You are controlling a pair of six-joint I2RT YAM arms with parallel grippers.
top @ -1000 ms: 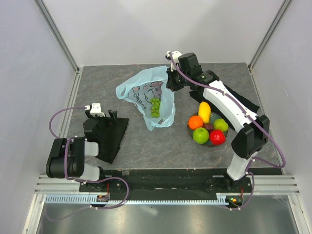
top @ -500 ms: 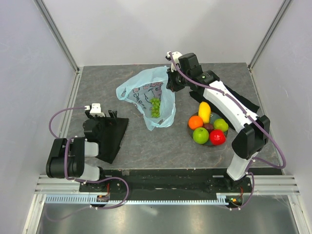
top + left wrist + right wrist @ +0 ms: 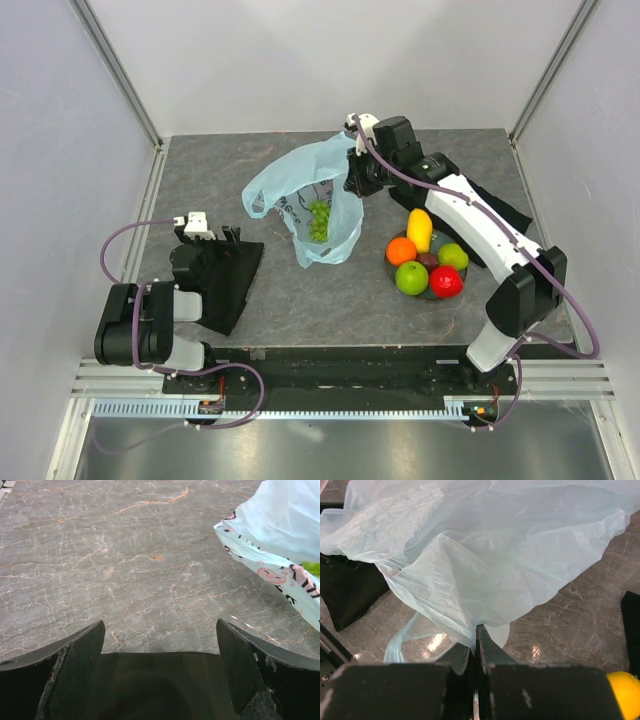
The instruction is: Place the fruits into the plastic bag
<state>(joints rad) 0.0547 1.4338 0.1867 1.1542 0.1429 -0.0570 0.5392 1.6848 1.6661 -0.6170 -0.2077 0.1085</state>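
I will next use my left gripper to grab the plastic bag by its loose edge (image 3: 256, 212) (image 3: 223, 530), opposite the edge that my right gripper holds up.
The light-blue plastic bag (image 3: 300, 185) lies mid-table with the green grape bunch (image 3: 318, 220) showing through it. My right gripper (image 3: 353, 176) is shut on the bag's right edge and holds it raised; in the right wrist view the film bunches at the closed gripper (image 3: 477, 632). On the grey-blue plate (image 3: 432, 293) sit the yellow fruit (image 3: 420, 229), orange (image 3: 401, 250), green apple (image 3: 411, 278), red apple (image 3: 446, 281), a second green fruit (image 3: 454, 256) and a dark purple one (image 3: 427, 262). My left gripper (image 3: 214, 236) rests open at the left, well short of the bag (image 3: 280, 550).
A black cloth (image 3: 225, 285) lies under the left arm, filling the gap between its fingers (image 3: 80, 655). Another black cloth (image 3: 500, 208) lies behind the right arm. Enclosure walls stand close at the back, left and right. The yellow fruit (image 3: 623, 690) peeks in beside the right gripper.
My right gripper has moved a little right with the bag's edge, pulling the bag's left side inward. The left arm has not moved.
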